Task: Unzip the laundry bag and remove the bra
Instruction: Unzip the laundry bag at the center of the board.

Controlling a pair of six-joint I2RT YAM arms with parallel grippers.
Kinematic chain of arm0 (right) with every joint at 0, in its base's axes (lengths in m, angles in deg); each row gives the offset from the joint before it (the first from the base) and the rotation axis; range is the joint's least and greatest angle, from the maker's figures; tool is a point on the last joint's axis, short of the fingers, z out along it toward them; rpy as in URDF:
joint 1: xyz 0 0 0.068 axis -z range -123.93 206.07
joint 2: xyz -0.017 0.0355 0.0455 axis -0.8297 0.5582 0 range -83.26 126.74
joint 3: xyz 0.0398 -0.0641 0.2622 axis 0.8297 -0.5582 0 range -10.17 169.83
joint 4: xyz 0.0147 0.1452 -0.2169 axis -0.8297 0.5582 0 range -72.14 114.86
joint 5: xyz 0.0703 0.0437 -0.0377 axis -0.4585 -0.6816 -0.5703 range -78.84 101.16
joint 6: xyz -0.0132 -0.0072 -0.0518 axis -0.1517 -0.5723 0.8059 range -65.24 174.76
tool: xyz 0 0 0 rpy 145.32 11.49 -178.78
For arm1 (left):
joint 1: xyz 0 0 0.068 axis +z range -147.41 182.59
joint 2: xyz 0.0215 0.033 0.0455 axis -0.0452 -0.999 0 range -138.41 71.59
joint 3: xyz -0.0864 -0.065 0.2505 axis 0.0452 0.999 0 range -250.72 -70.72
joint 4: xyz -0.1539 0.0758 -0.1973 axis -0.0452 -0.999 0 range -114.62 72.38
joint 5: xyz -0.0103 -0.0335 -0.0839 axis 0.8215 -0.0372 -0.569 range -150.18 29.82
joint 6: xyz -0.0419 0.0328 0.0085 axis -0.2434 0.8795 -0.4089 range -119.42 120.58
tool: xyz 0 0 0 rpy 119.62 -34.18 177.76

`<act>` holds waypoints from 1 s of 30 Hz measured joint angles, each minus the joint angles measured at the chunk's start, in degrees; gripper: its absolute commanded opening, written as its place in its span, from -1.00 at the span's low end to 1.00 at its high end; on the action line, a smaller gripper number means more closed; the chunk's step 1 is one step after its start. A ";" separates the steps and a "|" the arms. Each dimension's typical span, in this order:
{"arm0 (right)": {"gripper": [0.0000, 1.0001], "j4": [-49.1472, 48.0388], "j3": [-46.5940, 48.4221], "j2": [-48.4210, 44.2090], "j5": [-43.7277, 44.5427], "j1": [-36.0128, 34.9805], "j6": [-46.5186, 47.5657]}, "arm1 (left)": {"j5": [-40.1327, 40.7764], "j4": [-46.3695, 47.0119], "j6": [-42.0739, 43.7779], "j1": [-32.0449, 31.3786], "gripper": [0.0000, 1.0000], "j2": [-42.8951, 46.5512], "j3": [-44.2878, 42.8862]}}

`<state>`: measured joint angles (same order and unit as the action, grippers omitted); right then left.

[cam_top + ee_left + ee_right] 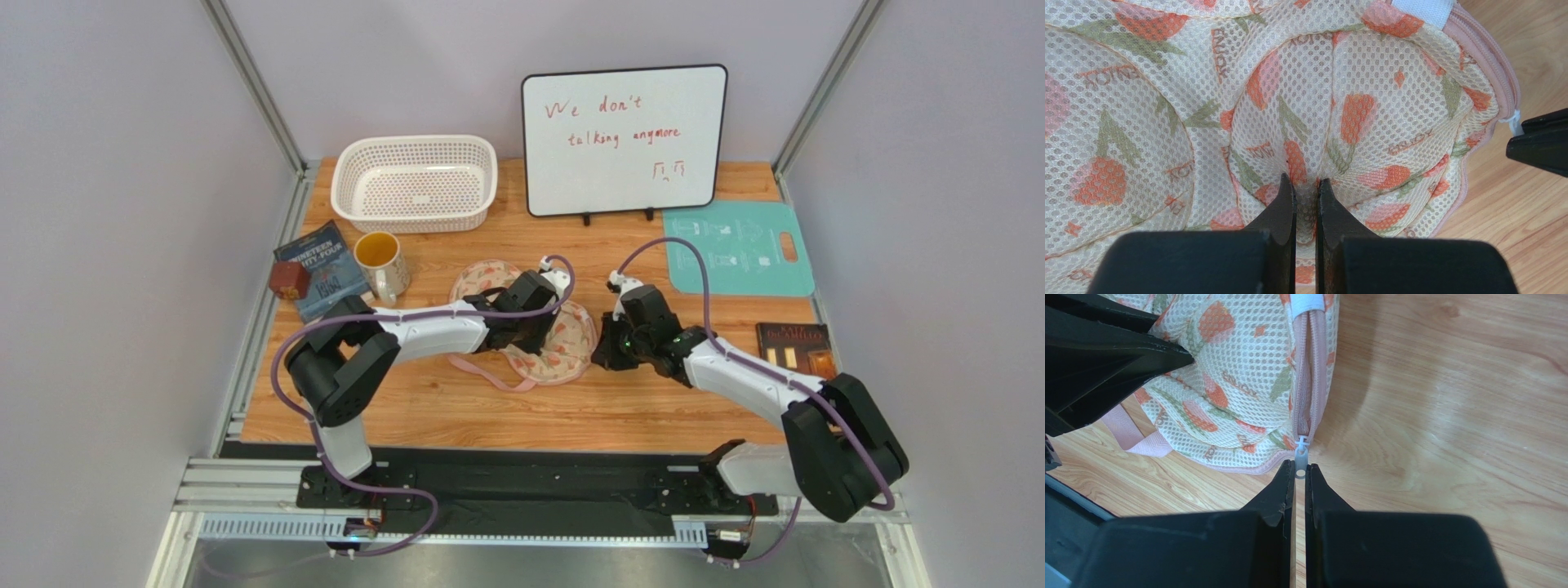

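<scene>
The bag's mesh is pinched by my left gripper away from the zipper, so that gripper should take the white tab at the zipper's end (1427, 9) before my right gripper pulls.
The cream laundry bag (555, 346) with red and green print lies on the wooden table between my arms. My left gripper (1306, 184) is shut on a pinched fold of the bag's mesh (1352, 110). My right gripper (1300, 471) is shut on the white zipper pull (1301, 460) at the bag's right edge; the pink zipper (1309, 373) runs up from it and looks open. The bag's pink strap (1137, 438) trails at its near side. The bra is hidden.
A white perforated basket (415, 181) and a whiteboard (623, 140) stand at the back. A yellow mug (382, 265), a blue book (321, 272) and a small brown cube (290, 281) sit at the left. A teal mat (738, 249) and a dark book (797, 349) lie at the right.
</scene>
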<state>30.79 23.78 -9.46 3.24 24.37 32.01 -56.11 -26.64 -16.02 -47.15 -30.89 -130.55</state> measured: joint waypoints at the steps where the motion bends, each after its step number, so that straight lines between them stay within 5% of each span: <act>1: -1.00 -0.48 -0.33 0.00 0.02 -0.42 -0.35 | -0.02 -0.09 -0.11 0.00 -1.00 -0.02 -0.07; 26: -1.00 -1.51 -5.09 -4.61 5.92 -4.39 -6.10 | -2.75 -1.07 -2.49 0.04 -1.00 -0.24 -0.74; 28: -1.00 0.35 -3.41 -3.91 6.75 -4.48 -5.81 | -2.82 -1.01 -2.89 0.09 -0.82 0.24 -0.42; 30: -1.00 1.73 -1.33 -2.82 6.95 -4.46 -5.29 | -2.95 -1.09 -3.54 0.17 -0.34 1.42 0.66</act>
<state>32.52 22.45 -12.28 10.19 19.91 26.72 -59.06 -27.73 -19.56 -46.97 -29.47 -129.89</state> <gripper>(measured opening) 0.022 0.077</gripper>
